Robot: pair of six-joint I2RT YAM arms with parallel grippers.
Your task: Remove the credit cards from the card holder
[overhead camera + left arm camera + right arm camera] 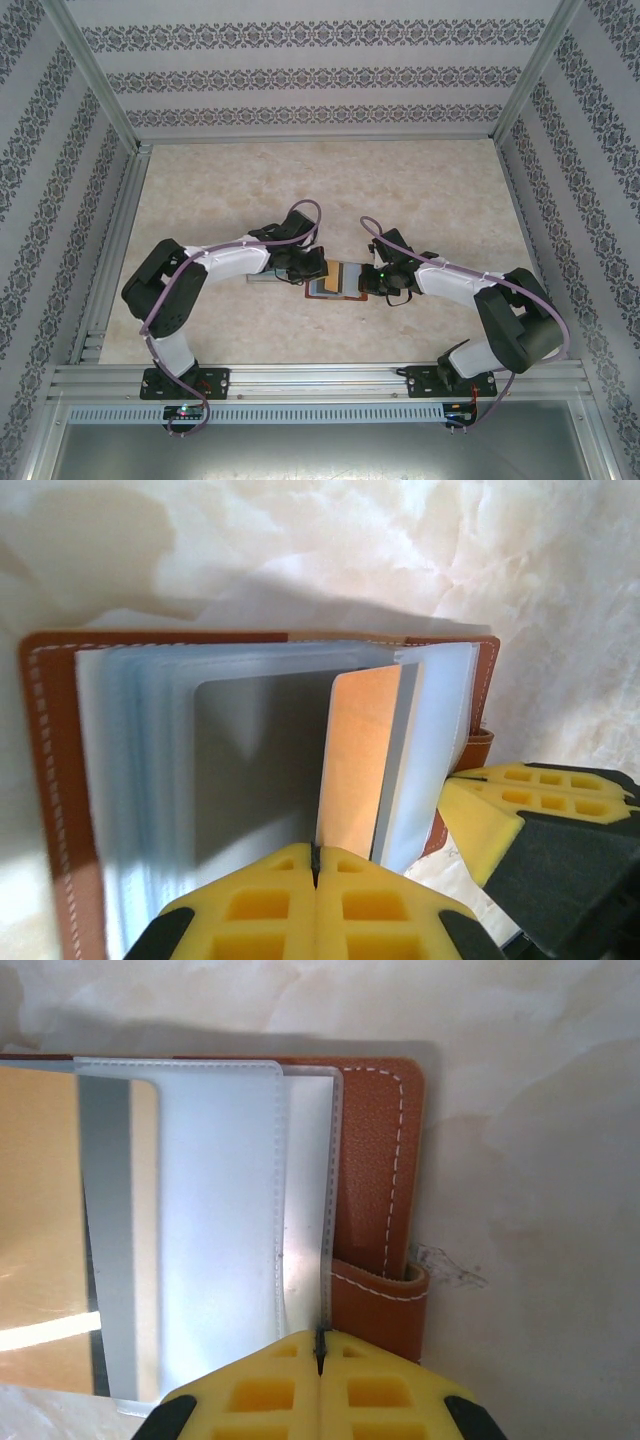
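Next, my left gripper opens and pinches the credit card's free edge (327,755) before lifting, as the card slants partly out of its sleeve beside my left gripper's shut fingers.
The card holder (340,278) lies spread open mid-table, brown leather (55,780) outside, with several clear plastic sleeves (150,780) fanned up. A credit card (360,760), its face glowing orange with reflected light, lies tilted, partly tucked in the right-hand sleeve. My left gripper (316,865) is shut on its near edge. The same card (40,1210) shows a grey stripe in the right wrist view. My right gripper (320,1345) is shut on the edge of a clear sleeve beside the leather snap tab (380,1305). Both grippers (312,272) (368,282) are at the holder, a little apart.
The table top (250,190) is pale marbled stone. Aluminium rails (320,375) run along the near edge and left side, and patterned walls close in the back and sides. The right gripper's yellow fingers (500,810) sit close to the holder's right end.
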